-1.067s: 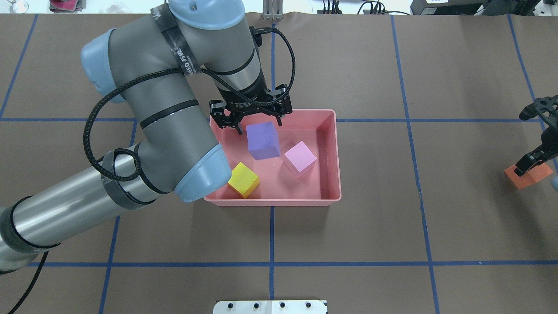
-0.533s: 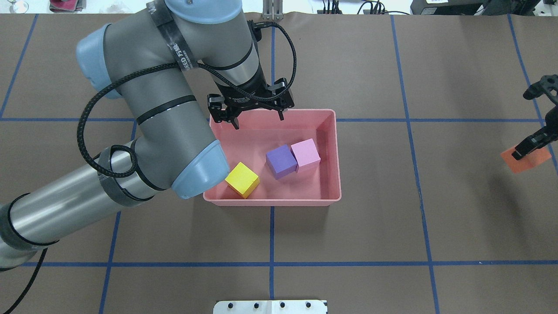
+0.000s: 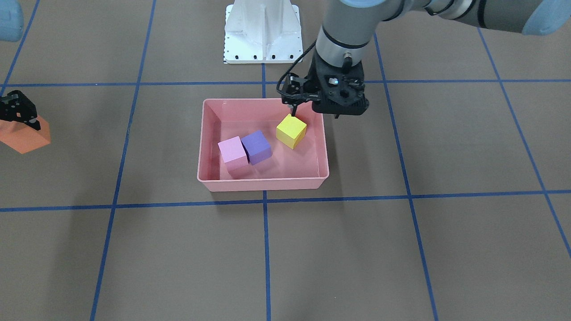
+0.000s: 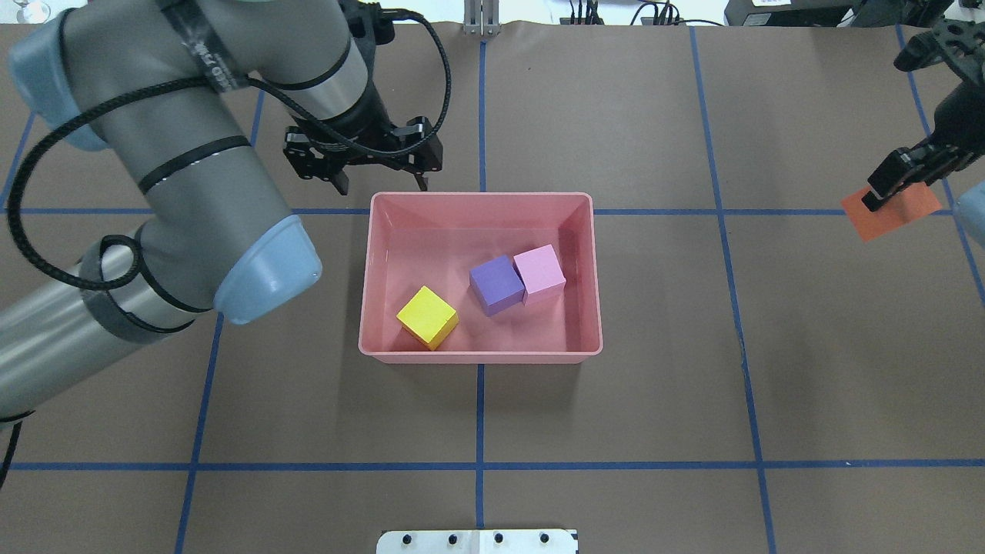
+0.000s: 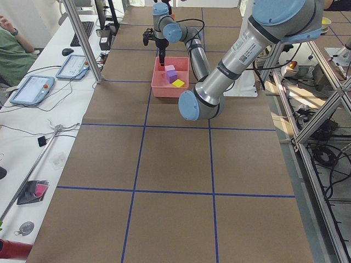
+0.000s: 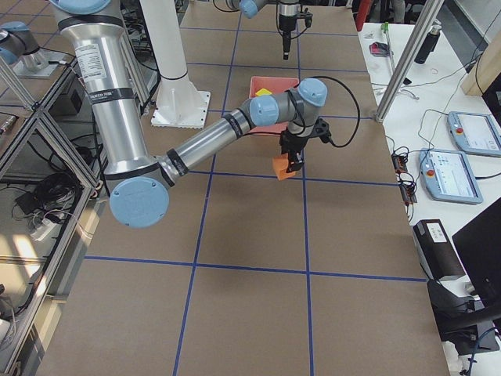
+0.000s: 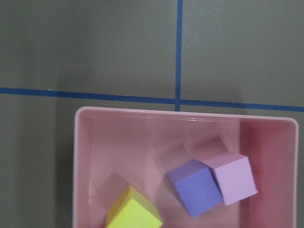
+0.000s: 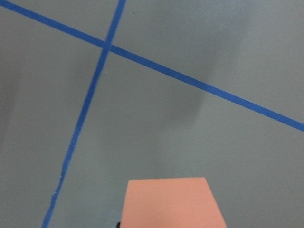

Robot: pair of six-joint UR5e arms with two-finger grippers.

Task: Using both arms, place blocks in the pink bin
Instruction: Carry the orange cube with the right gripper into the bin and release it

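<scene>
The orange block, now held above the table far from the bin, will leave my right gripper between the purple block and the bin's side [image 3: 243, 124] facing the base plate.
The pink bin [image 4: 481, 196] sits mid-table and holds the yellow block [image 4: 427, 317], the purple block [image 4: 496, 285] and the light pink block [image 4: 539, 273]; purple and pink touch. My left gripper [image 4: 380, 183] is open and empty, above the table just past the bin's far left corner. The left wrist view looks down on the bin [image 7: 180, 114] and its three blocks. My right gripper [image 4: 896, 181] is shut on the orange block [image 4: 893, 211], held above the table far to the right of the bin. The block shows in the right wrist view [image 8: 173, 204].
Brown table paper with blue tape grid lines [image 4: 481, 465]. The white robot base plate [image 4: 477, 541] is at the near edge. My left arm's elbow [image 4: 265, 265] hangs left of the bin. Desks with tablets [image 6: 462, 133] line the table's far side.
The purple block dropped from my left gripper and settled against the pink block. The left gripper then moved left, off the bin. The right gripper carried the orange block upward in the view.
</scene>
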